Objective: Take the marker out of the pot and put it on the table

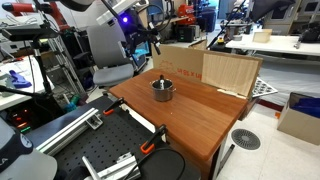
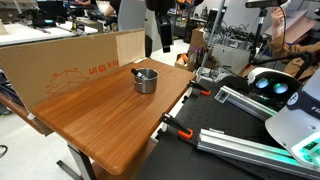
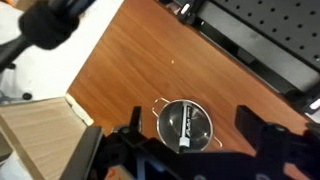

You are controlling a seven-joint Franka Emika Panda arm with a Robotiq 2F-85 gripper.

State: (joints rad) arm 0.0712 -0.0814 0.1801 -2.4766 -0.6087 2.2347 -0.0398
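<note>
The robot's gripper will next move to the marker's upper end (image 1: pixel 162 77) (image 3: pixel 184 150), just past its pale band above the pot's rim, and close there.
The small shiny silver pot (image 1: pixel 163 89) (image 2: pixel 146 80) stands on the reddish-brown wooden table (image 1: pixel 200 115) (image 2: pixel 100 110), towards its far side. In the wrist view the pot (image 3: pixel 203 122) is seen from above with the slim marker (image 3: pixel 185 125) lying inside it, one pale end towards the bottom of the frame. My gripper (image 3: pixel 193 118) is open and empty. It hangs well above the pot with one finger on each side of it. The gripper also shows in both exterior views (image 1: pixel 141 46) (image 2: pixel 161 48), high over the table's back edge.
A pale plywood board (image 1: pixel 231 72) and a cardboard box (image 1: pixel 180 58) (image 2: pixel 70 60) stand along the table's back edge. Orange clamps (image 1: pixel 150 147) (image 2: pixel 180 130) grip the table's side. A black perforated plate (image 3: pixel 270 40) and rails lie beside the table.
</note>
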